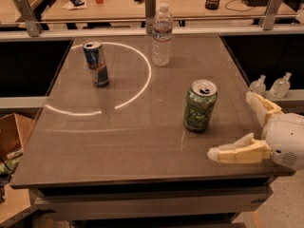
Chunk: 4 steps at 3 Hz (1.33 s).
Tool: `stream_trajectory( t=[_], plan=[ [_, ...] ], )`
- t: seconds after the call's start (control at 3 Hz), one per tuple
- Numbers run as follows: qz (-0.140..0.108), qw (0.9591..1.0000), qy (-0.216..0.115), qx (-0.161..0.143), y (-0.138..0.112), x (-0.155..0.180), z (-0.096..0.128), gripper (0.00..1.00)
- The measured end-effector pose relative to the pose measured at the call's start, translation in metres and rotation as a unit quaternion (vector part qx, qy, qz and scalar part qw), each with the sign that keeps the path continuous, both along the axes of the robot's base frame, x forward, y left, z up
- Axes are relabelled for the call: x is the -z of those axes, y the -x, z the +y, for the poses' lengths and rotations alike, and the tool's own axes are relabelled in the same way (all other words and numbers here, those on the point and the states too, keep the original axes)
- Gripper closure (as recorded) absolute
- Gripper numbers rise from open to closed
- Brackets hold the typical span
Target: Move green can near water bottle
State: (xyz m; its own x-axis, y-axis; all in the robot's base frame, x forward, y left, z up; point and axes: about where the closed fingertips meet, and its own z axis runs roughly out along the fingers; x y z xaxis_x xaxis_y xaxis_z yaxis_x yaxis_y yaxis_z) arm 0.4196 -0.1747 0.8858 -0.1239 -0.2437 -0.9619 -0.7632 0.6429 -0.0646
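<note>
My gripper is to go to the green can next, where it should close around the middle of its body (199,110), just below the silver top.
The green can (200,106) stands upright right of the middle of the grey table (118,137), its silver top and pull tab showing. The water bottle (162,34), clear with a white cap and a label band, stands upright at the far edge, well behind and left of the can. My gripper (231,126) is at the table's right front edge, right of and a little in front of the can, not touching it. Its two pale fingers (237,151) are spread wide apart and hold nothing.
A slim blue-and-silver can (96,63) stands at the far left of the table, inside a bright ring of light (142,80). Two small clear bottles (270,85) sit on a ledge past the right edge. A rail and a cluttered wooden desk (190,1) lie behind.
</note>
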Motion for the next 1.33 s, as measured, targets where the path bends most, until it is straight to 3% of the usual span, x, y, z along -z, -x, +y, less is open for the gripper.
stream_trajectory(
  t=[0.33, 0.67, 1.33],
  plan=[
    [0.002, 0.9991, -0.007, 0.041, -0.020, 0.005, 0.013, 0.00],
    [0.001, 0.9981, -0.020, 0.058, -0.035, 0.005, 0.028, 0.00],
    [-0.004, 0.9970, -0.044, 0.063, -0.049, 0.009, 0.053, 0.00]
  ],
)
